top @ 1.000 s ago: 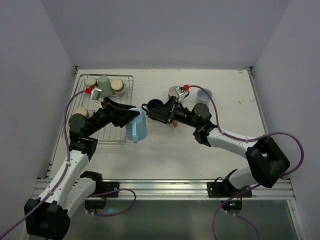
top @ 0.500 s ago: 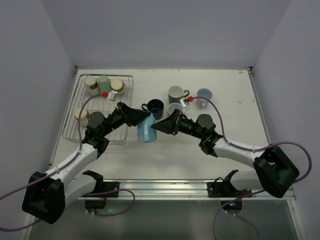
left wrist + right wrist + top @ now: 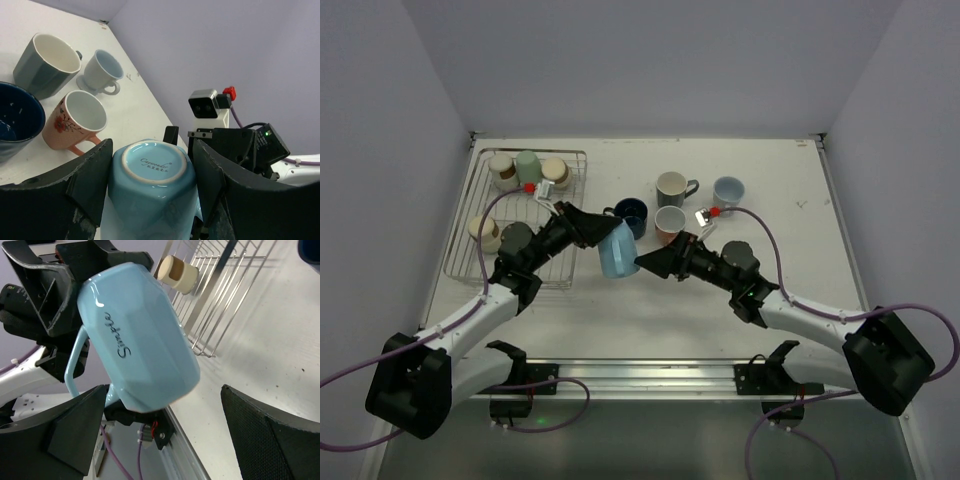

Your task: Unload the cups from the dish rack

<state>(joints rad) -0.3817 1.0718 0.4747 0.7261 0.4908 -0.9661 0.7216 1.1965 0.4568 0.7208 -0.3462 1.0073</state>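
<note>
The light blue mug's rim is at the mug's end away from my left gripper's fingers, opposite its base (image 3: 610, 232) (image 3: 86, 286). Next, my right gripper closes on it there.
My left gripper (image 3: 608, 241) is shut on a light blue mug (image 3: 618, 252) and holds it tilted above the table, right of the dish rack (image 3: 563, 272). In the left wrist view its fingers (image 3: 90, 175) press both sides of the mug (image 3: 152, 180), base up. My right gripper (image 3: 644, 265) is open just right of the mug. In the right wrist view its fingers (image 3: 75, 435) stand wide apart on either side of the mug's (image 3: 137, 340) lower end. The rack holds a mint green cup (image 3: 528, 165) and beige cups (image 3: 555, 171).
Four cups stand on the table behind the grippers: grey-green (image 3: 672, 186), navy (image 3: 631, 213), salmon-pink (image 3: 669, 221) and a small light blue one (image 3: 727, 190). Three beige cups (image 3: 501, 164) (image 3: 483, 230) sit in the rack. Walls close in the left, back and right sides.
My left gripper has carried the light blue mug right, away from the rack. My right gripper has left the salmon-pink cup standing and moved right and toward the front, jaws open.
</note>
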